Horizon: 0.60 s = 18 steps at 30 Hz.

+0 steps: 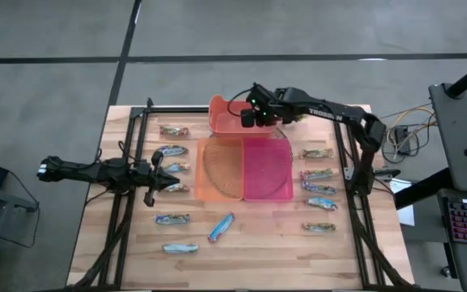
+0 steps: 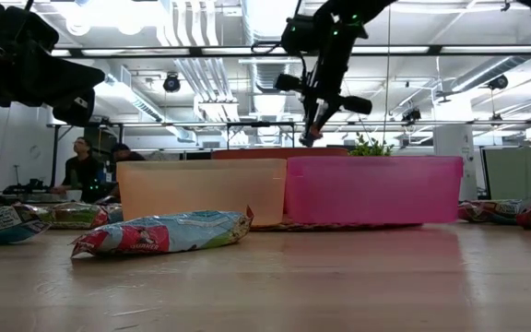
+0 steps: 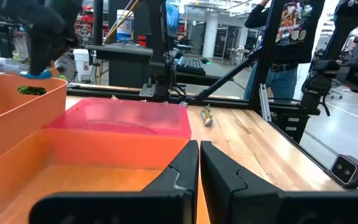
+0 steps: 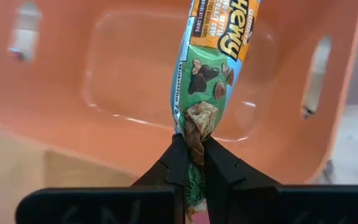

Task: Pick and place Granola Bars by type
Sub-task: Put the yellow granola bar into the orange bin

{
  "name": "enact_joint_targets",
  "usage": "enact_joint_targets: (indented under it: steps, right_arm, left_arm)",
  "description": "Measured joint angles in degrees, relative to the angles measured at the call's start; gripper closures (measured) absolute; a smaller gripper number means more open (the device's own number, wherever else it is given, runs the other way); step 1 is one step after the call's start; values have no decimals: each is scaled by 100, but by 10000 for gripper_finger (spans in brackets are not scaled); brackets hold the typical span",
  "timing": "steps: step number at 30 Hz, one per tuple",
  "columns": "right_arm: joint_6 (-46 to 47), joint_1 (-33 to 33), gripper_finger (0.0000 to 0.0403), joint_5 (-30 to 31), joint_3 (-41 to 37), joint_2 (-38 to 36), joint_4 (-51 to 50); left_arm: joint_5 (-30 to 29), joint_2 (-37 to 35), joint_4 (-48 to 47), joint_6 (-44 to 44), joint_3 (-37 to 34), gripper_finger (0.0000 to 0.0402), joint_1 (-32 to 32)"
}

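My right gripper should put the granola bar down inside the red-orange bin (image 1: 263, 125) (image 4: 248, 86), along the end nearest the green plant. The bar is now just above that bin's rim.
My right gripper (image 1: 251, 118) hangs over the far red-orange bin (image 1: 221, 122), shut on a green-and-orange wrapped granola bar (image 4: 213, 68). The low view shows its fingertips just above the bins' rims. My left gripper (image 3: 199, 163) is shut and empty, at the left side of the orange bin (image 1: 221, 169), next to a pink bin (image 1: 267, 169). Several blue-silver bars (image 1: 171, 151) lie flat on the table's left side. Several greenish-gold bars (image 1: 317, 173) lie flat on its right. My right gripper pinches the granola bar's crimped end seal (image 4: 197, 124) between its two fingers (image 4: 180, 160). The fingers come from above, pointing down. The bar hangs below them, lifted clear, over the inside of the red-orange bin (image 4: 129, 74).
A small green plant (image 2: 371, 145) stands behind the pink bin. One blue bar (image 1: 221, 228) lies slanted near the table's near middle. Black frame rails (image 1: 128, 162) run along both table sides. People (image 2: 83, 171) are in the room beyond.
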Motion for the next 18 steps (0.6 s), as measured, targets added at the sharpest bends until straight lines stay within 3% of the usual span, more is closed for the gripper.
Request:
enact_joint_targets:
  steps: [18]
  right_arm:
    - [-399,-209,391,147,2202,1627,-2195]
  left_arm:
    - [0,0,0,0,1,401,1]
